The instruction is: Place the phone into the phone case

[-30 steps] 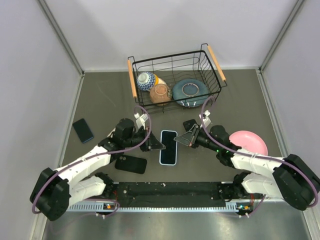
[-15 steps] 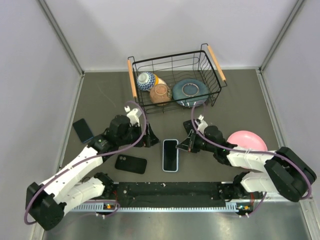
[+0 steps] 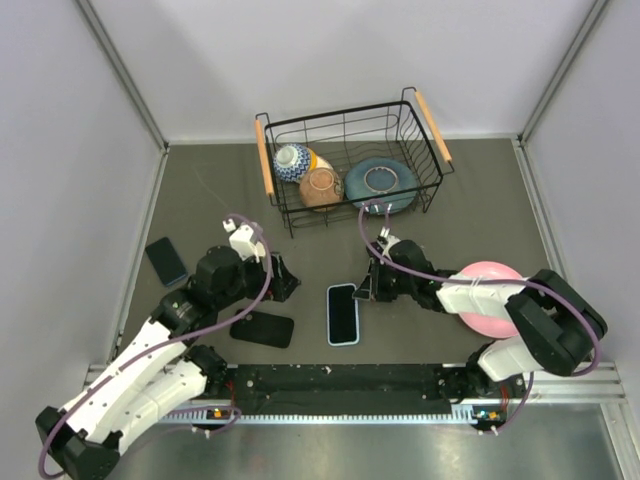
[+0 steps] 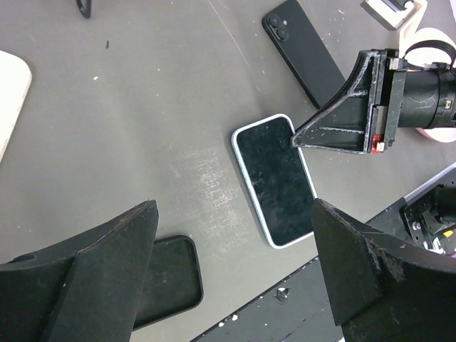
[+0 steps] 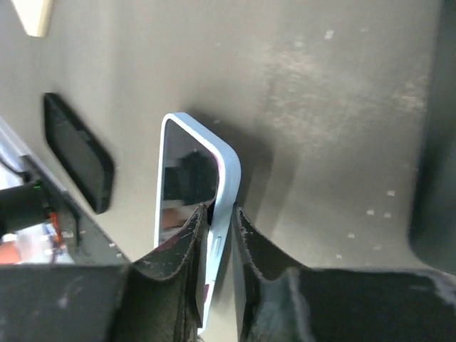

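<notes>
My left gripper is to close on the black phone case's far long edge (image 3: 254, 312), the one that faces the wire basket, because the case should be turned.
A phone (image 3: 342, 313) with a light-blue rim lies screen up in the middle of the table, also in the left wrist view (image 4: 276, 178). My right gripper (image 3: 366, 291) is at its far right corner. The right wrist view shows the phone's edge (image 5: 226, 185) pinched between that gripper's (image 5: 222, 212) two fingers. The empty black phone case (image 3: 262, 329) lies to the left of the phone, apart from it (image 4: 160, 285). My left gripper (image 3: 280, 280) hangs above the gap between case and phone, wide open (image 4: 234, 214) and holding nothing.
A wire basket (image 3: 430, 120) with bowls stands at the back. A pink plate (image 3: 495, 300) lies under the right arm. A dark phone (image 3: 166, 261) lies at the far left. Another black phone (image 4: 303, 50) lies back up beyond the right gripper.
My left gripper has opened wide and pulled back to the left, away from the phone. The phone has shifted slightly, and the right gripper stays at its far right corner.
</notes>
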